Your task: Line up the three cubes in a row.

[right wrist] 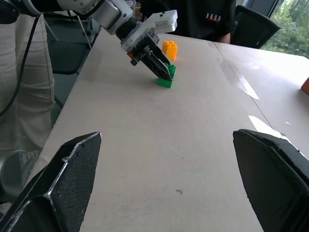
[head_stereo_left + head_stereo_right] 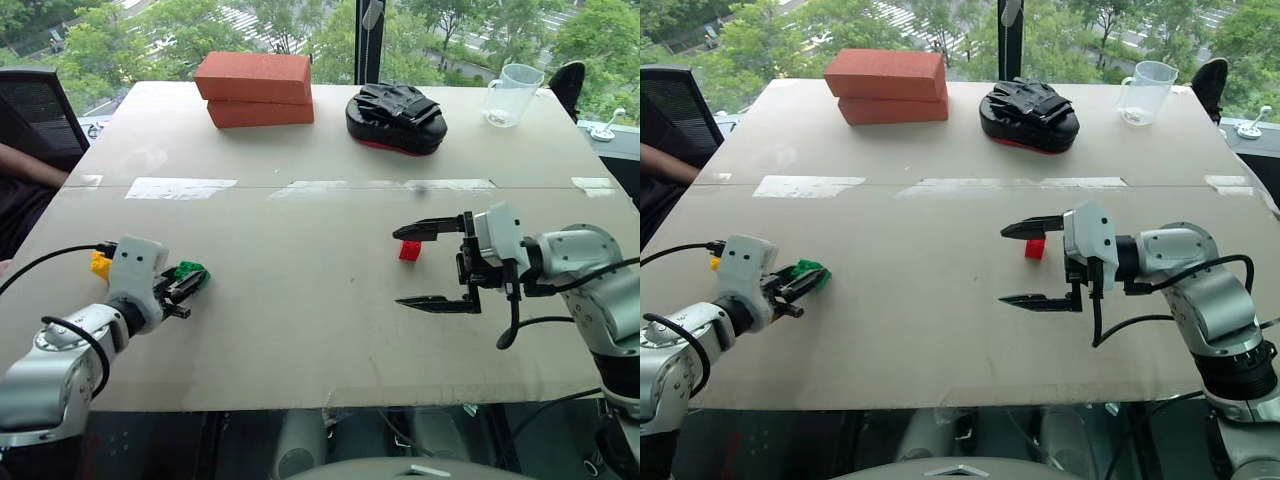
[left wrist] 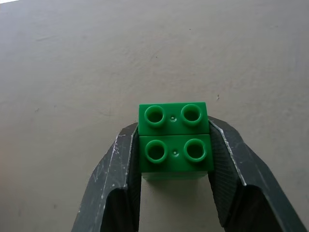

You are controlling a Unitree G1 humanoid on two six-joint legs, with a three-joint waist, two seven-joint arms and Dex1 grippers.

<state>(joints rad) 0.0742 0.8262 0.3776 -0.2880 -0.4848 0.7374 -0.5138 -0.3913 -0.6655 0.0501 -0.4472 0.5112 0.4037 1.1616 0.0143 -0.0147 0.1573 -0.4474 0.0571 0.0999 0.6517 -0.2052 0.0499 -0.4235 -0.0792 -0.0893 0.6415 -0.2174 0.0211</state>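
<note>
My left gripper needs to set the green cube down on the tabletop [image 2: 348, 247] near the red cube, toward the yellow cube.
At the table's left, my left gripper [image 2: 190, 281] is shut on the green cube [image 3: 175, 141], which rests on the tabletop; the wrist view shows a black finger pressed on each of its sides. The yellow cube [image 2: 100, 264] sits just behind that wrist, partly hidden by it, and shows beside the green cube [image 1: 165, 77] as an orange-yellow block [image 1: 169, 49] in the right wrist view. The red cube [image 2: 410, 250] lies right of centre. My right gripper [image 2: 432, 266] hovers above the table beside it, pointing left, open wide and empty.
Two stacked reddish-orange bricks [image 2: 255, 88] stand at the back of the table [image 2: 300, 330], left of centre. A black padded mitt [image 2: 396, 117] and a clear plastic jug [image 2: 512, 95] sit at the back. Tape strips [image 2: 180, 187] cross the table. A person's arm [image 2: 25, 165] shows at the left edge.
</note>
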